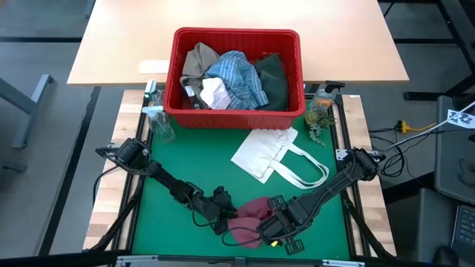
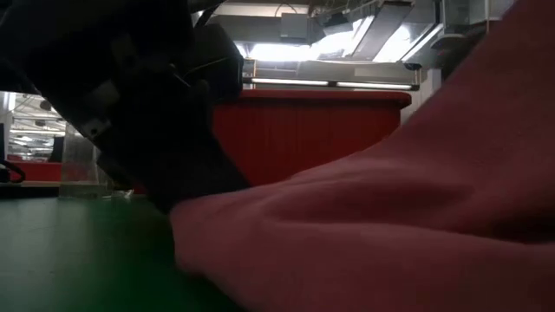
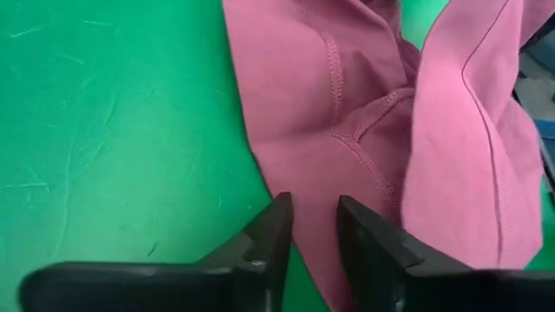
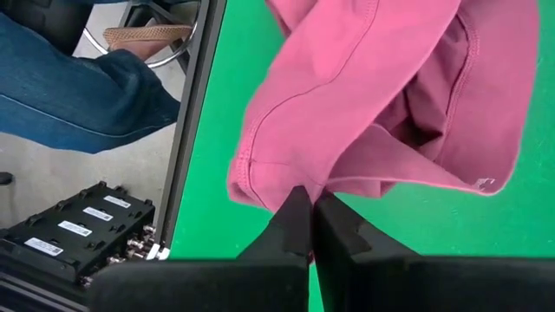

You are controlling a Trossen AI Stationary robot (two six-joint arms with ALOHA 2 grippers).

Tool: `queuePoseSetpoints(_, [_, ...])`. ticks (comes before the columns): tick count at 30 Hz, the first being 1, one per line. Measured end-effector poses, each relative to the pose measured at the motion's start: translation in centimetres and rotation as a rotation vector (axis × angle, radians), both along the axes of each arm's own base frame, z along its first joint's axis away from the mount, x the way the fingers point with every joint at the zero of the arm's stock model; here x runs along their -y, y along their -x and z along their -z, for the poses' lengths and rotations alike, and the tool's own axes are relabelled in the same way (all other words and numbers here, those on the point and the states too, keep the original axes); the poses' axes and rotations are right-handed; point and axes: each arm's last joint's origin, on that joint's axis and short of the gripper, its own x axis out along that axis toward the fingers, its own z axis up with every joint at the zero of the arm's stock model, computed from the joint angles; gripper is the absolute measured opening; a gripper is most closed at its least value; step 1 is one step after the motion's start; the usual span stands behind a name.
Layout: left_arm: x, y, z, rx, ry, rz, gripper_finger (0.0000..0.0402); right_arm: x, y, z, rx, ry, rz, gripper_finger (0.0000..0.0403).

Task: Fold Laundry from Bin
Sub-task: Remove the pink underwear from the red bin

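Observation:
Next, my left gripper opens wider and takes a fresh grasp at the maroon cloth's flat edge, because its narrowly open fingers span only a small piece there.
The small maroon cloth [image 1: 249,215] lies crumpled on the green mat [image 1: 185,163] near the table's front edge, between my two grippers. My right gripper [image 1: 272,227] is shut on it and holds one side up off the mat. My left gripper [image 1: 226,216] is low at the cloth's left edge. In the left wrist view its fingers [image 3: 277,227] stand apart with that edge [image 3: 316,238] between them. The red bin [image 1: 237,34] stands at the far side with the striped shirt [image 1: 237,78], a tan garment [image 1: 199,61] and a dark green garment [image 1: 274,78] piled inside. My left gripper has a finger on either side of the cloth's left edge, slanting down toward the mat; whether the fingers touch the cloth I cannot tell. My right gripper pinches a bunched, hemmed edge of the maroon cloth [image 4: 299,184] between its two fingertips, from above, pointing steeply down. That part is lifted clear of the mat and hangs in slack folds, while the cloth's left part [image 2: 260,234] rests on the mat.
A flat white tote bag [image 1: 271,152] lies on the mat between the bin and the cloth. A spray bottle [image 1: 154,111] stands left of the bin and a small bottle [image 1: 320,100] right of it. A person's leg [image 4: 78,87] shows beyond the table's near edge.

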Motion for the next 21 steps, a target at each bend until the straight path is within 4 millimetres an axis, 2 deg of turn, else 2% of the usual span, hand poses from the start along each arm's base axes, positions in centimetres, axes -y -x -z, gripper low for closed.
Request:
queuePoseSetpoints(6, [0.0,0.0,0.1,-0.002,-0.002,0.012,0.0008,0.0,0.0,0.0,0.0,0.0,0.0,0.0001])
queuePoseSetpoints(11, [0.1,0.1,0.0,-0.003,0.005,0.022,0.0003,0.0,0.0,0.0,-0.001,-0.001,0.0,0.0001])
queuePoseSetpoints(21, [-0.1,0.6,-1.9,-0.017,0.004,0.037,0.0001,0.0,0.0,0.0,-0.002,0.0,-0.001,0.0001])
